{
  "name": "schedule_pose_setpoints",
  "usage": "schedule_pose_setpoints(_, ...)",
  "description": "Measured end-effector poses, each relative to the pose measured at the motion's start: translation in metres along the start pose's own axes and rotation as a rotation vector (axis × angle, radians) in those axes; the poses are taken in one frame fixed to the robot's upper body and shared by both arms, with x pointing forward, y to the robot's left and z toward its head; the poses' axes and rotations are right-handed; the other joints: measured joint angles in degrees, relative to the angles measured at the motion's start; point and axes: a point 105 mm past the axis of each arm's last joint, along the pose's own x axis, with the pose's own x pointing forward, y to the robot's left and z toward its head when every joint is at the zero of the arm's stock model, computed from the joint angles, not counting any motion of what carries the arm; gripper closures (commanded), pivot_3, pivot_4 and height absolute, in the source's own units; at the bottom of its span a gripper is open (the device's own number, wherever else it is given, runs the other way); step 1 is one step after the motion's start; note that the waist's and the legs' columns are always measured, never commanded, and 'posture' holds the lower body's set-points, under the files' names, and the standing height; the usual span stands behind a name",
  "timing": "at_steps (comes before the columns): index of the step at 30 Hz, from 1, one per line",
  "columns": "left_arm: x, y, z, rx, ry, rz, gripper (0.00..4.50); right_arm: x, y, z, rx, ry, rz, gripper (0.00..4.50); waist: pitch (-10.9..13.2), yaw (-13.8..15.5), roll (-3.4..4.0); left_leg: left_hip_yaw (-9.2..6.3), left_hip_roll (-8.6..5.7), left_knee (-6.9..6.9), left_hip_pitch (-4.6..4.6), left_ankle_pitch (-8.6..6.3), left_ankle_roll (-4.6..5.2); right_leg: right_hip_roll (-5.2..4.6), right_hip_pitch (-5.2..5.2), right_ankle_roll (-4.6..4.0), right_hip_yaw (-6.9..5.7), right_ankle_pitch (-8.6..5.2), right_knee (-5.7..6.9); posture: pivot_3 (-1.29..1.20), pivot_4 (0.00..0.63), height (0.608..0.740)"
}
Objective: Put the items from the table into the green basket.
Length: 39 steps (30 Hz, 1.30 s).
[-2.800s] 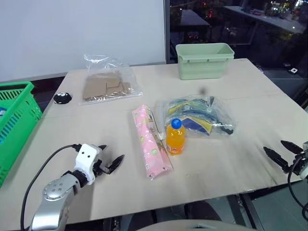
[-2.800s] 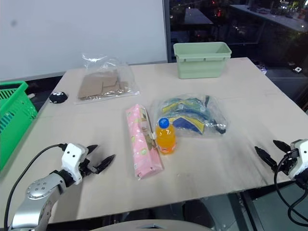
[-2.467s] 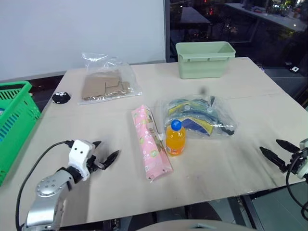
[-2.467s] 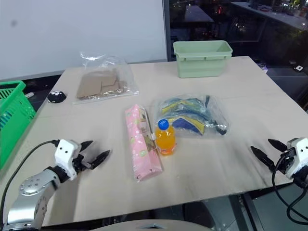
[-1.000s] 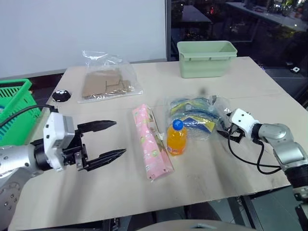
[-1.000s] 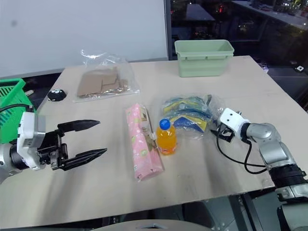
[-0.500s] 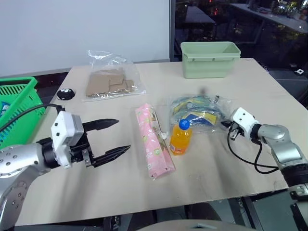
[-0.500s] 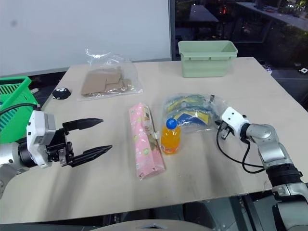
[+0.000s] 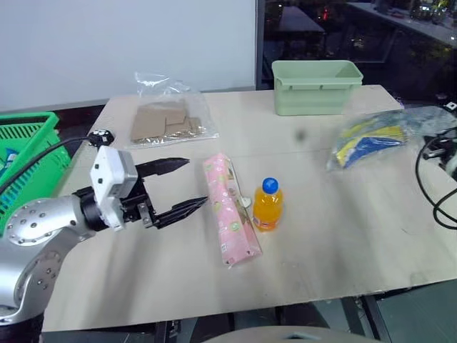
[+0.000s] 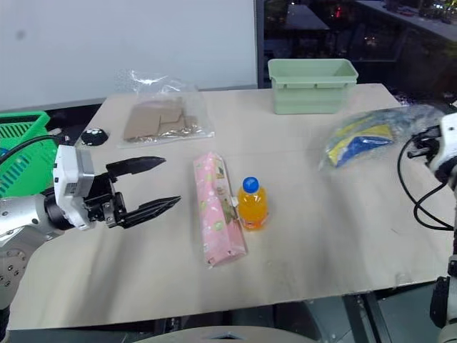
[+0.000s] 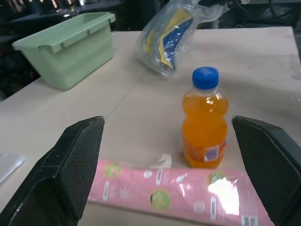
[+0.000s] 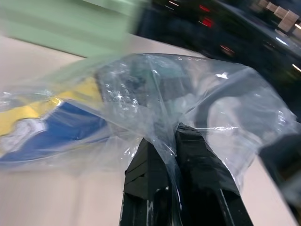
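My left gripper will reach past the long pink packet next and close on the middle of the small orange-drink bottle (image 9: 268,206) (image 11: 205,118), below the bottle's blue cap.
My right gripper (image 12: 175,137) is shut on the plastic of the clear bag of blue-and-yellow contents (image 9: 370,140), which hangs above the table's (image 9: 335,229) right side. The small orange-drink bottle (image 9: 268,206) stands upright mid-table, and the long pink packet (image 9: 230,207) lies just left of it. At the back left lies the clear bag of cardboard pieces (image 9: 166,120). My left gripper (image 9: 197,182) is open just left of the pink packet, above the table, with nothing between its fingers. The green basket (image 9: 25,161) stands off the table's left edge.
A pale mint-green tub (image 9: 316,87) sits at the back of the table, right of centre. A small black object (image 9: 100,133) lies near the back left edge. A dark cable (image 9: 428,186) loops from the right arm at the far right.
My right gripper closed on the blue-and-yellow bag and lifted it up and to the right, off the table. The left gripper edged forward toward the pink packet, staying open.
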Motion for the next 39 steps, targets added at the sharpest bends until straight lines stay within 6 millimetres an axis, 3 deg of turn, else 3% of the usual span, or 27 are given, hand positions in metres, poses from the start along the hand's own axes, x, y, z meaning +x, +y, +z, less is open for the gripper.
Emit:
schedule_pose_setpoints(3, 0.002, 0.001, 0.002, 0.007, -0.007, -0.002, 0.00, -0.013, -0.010, -0.021, 0.021, 0.100, 0.004, 2.56, -0.01, -0.52, 0.01, 0.01, 0.00, 0.00, 0.15, 0.00, 0.00, 0.00, 0.12, 0.02, 0.02, -0.01, 0.01, -0.07, 0.009, 0.740)
schedule_pose_setpoints(8, 0.003, 0.002, 0.002, 0.000, -0.010, -0.013, 0.00, -0.027, 0.007, -0.047, 0.070, 0.213, 0.100, 0.15, -0.01, -1.82, 0.06, 0.17, 0.01, 0.00, 0.31, 0.00, 0.01, 0.01, 0.21, 0.05, 0.18, -0.01, 0.05, -0.07, 0.010, 0.740)
schedule_pose_setpoints(9, 0.003, 0.002, 0.002, -0.006, -0.012, -0.013, 0.00, -0.028, 0.009, -0.045, 0.076, 0.210, 0.109, 0.05, 0.00, -2.20, 0.07, 0.19, 0.01, 0.01, 0.32, 0.00, 0.01, 0.00, 0.21, 0.06, 0.20, 0.00, 0.06, -0.08, 0.010, 0.740)
schedule_pose_setpoints(17, 0.002, 0.004, 0.000, -0.044, -0.029, -0.019, 0.00, -0.056, 0.007, 0.009, 0.018, 0.113, 0.224, 0.05, 0.06, -2.57, 0.07, 0.20, 0.03, 0.01, 0.30, 0.00, 0.01, 0.02, 0.19, 0.09, 0.20, -0.01, 0.02, -0.09, 0.013, 0.740)
schedule_pose_setpoints(21, 0.002, 0.004, 0.000, -0.055, -0.032, -0.027, 0.00, -0.065, 0.034, 0.036, 0.048, 0.014, 0.394, 0.05, 0.07, -2.77, 0.06, 0.21, 0.04, 0.01, 0.31, 0.00, 0.01, 0.02, 0.19, 0.10, 0.21, -0.01, 0.03, -0.10, 0.013, 0.740)
schedule_pose_setpoints(23, 0.003, 0.004, -0.002, -0.062, -0.029, -0.033, 0.00, -0.075, 0.063, 0.043, 0.060, -0.022, 0.552, 0.05, 0.08, -2.69, -0.02, 0.16, 0.06, 0.01, 0.30, 0.00, 0.00, 0.04, 0.19, 0.10, 0.16, -0.01, 0.02, -0.10, 0.013, 0.740)
schedule_pose_setpoints(27, 0.009, -0.002, -0.011, -0.112, -0.010, -0.057, 0.00, -0.103, 0.121, 0.021, 0.154, 0.020, 0.846, 0.05, 0.19, -2.12, -0.21, 0.09, 0.04, 0.01, 0.19, -0.01, 0.00, 0.00, 0.17, 0.11, 0.10, -0.02, -0.02, -0.09, 0.012, 0.740)
schedule_pose_setpoints(29, 0.015, -0.012, -0.020, -0.141, 0.010, -0.098, 0.00, -0.117, 0.135, 0.015, 0.216, -0.005, 0.951, 0.05, 0.19, -2.11, -0.22, 0.10, 0.01, 0.01, 0.14, -0.01, 0.00, -0.02, 0.17, 0.12, 0.12, -0.02, -0.09, -0.09, 0.015, 0.740)
schedule_pose_setpoints(32, 0.027, -0.030, -0.038, -0.160, 0.048, -0.168, 0.00, -0.134, 0.139, 0.014, 0.225, -0.042, 1.028, 0.05, 0.22, -2.24, -0.25, 0.11, 0.00, 0.01, 0.16, -0.02, 0.01, -0.02, 0.18, 0.12, 0.12, -0.02, -0.11, -0.11, 0.013, 0.740)
schedule_pose_setpoints(35, 0.034, -0.033, -0.043, -0.160, 0.034, -0.173, 0.00, -0.139, 0.136, 0.010, 0.198, -0.044, 1.038, 0.05, 0.21, -2.30, -0.31, 0.10, 0.00, 0.02, 0.24, -0.02, 0.01, -0.01, 0.22, 0.12, 0.12, -0.02, -0.08, -0.13, 0.014, 0.740)
schedule_pose_setpoints(39, 0.059, -0.039, -0.060, -0.122, 0.018, -0.189, 0.00, -0.149, 0.130, -0.004, 0.154, -0.029, 1.046, 0.05, 0.19, -2.56, -0.30, 0.13, 0.00, 0.06, 0.29, -0.02, 0.00, 0.00, 0.27, 0.11, 0.14, -0.02, -0.04, -0.15, 0.007, 0.740)
